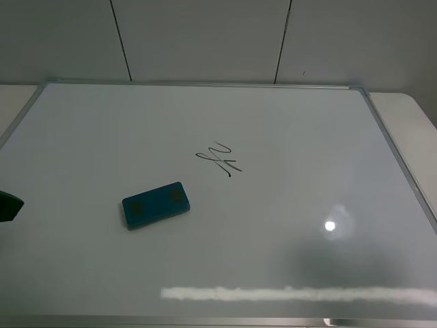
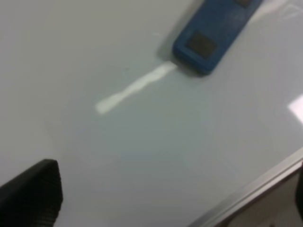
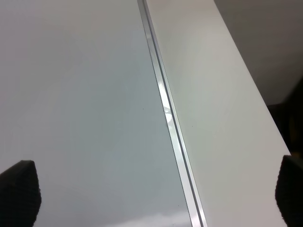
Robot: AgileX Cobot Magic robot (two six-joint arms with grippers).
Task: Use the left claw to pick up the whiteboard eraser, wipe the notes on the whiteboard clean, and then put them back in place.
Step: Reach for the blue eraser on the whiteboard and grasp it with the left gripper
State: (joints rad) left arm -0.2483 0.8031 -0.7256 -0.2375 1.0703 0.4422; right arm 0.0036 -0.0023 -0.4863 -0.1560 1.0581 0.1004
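Note:
Next, I close my left gripper on the middle [image 1: 156, 205] [image 2: 223, 22] of the teal-blue whiteboard eraser, between its dark patches, with my fingers along its long sides.
The teal-blue whiteboard eraser [image 1: 156, 203] lies flat on the whiteboard [image 1: 307, 137], left of centre. The notes [image 1: 218, 158], a small black scribble, sit just up and right of it. Only a black tip of the left claw [image 1: 8, 205] shows at the far left edge, well apart from the eraser. In the left wrist view the left claw [image 2: 165, 198] is open and empty, one fingertip [image 2: 33, 194] is dark at the edge, and the eraser [image 2: 215, 33] lies ahead, untouched. The right gripper [image 3: 155, 194] is open and empty over the board's right frame [image 3: 165, 109].
The board's thin silver frame [image 1: 399, 157] runs along the right side, with bare white table [image 3: 213, 94] beyond it. Grey wall panels [image 1: 205, 37] stand behind the board. Light glare streaks [image 1: 293, 294] lie near the board's front edge.

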